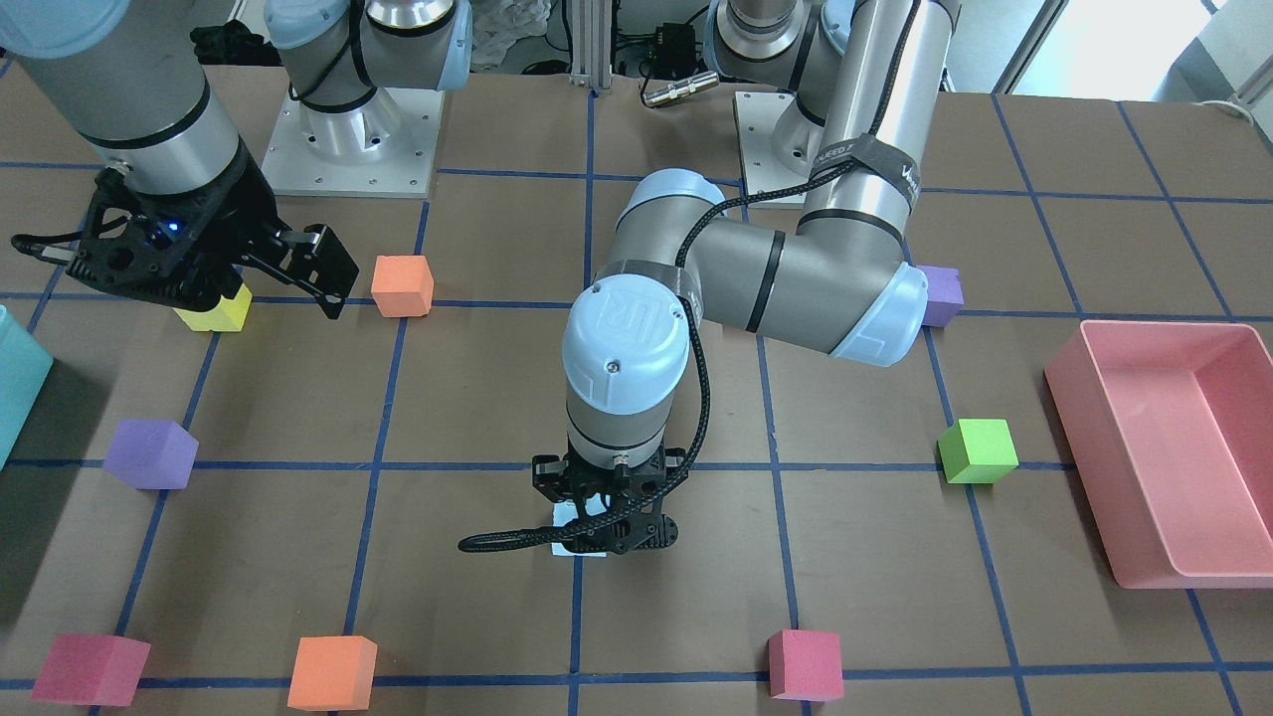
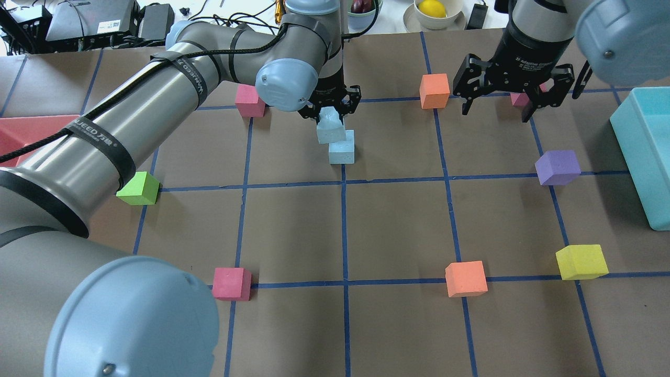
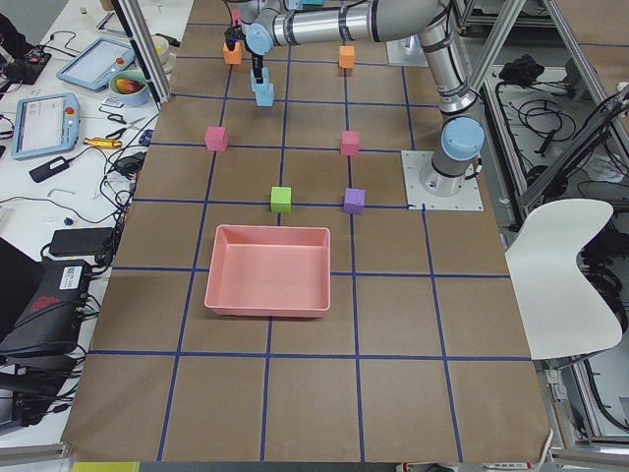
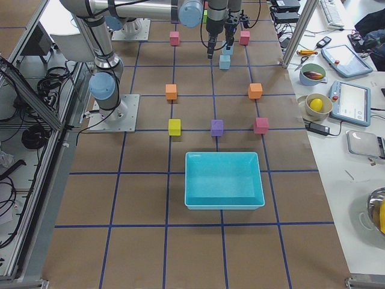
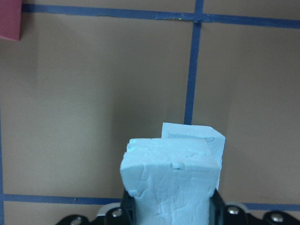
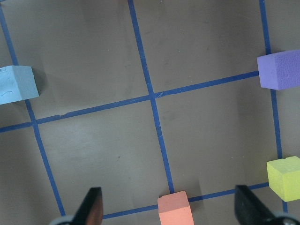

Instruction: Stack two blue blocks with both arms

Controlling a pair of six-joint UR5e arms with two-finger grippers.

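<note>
Next, I let go of the pale blue block, now held just higher than the top of the second blue block, with my left gripper on top of that second block [image 1: 580, 512] [image 5: 193, 143].
My left gripper [image 2: 331, 107] is shut on a pale blue block [image 2: 330, 127] and holds it above the table. The second blue block [image 2: 342, 148] rests on the table beside and partly under it, offset to one side. In the left wrist view the held block [image 5: 171, 180] fills the bottom centre, with the second block [image 5: 194, 136] just beyond it. In the front view the left gripper [image 1: 607, 527] hides most of both blocks. My right gripper [image 2: 497, 107] is open and empty, hovering high over bare table near an orange and a yellow cube. The right wrist view shows its spread fingertips [image 6: 92, 208] and one blue block [image 6: 16, 84] at the left edge.
A teal bin [image 2: 646, 157] stands at the right edge and a pink bin [image 1: 1164, 467] on the left arm's side. Around lie a purple cube [image 2: 558, 167], a yellow cube [image 2: 581, 262], orange cubes [image 2: 434, 90] [image 2: 465, 278], pink cubes [image 2: 249, 100] [image 2: 231, 283] and a green cube [image 2: 138, 188].
</note>
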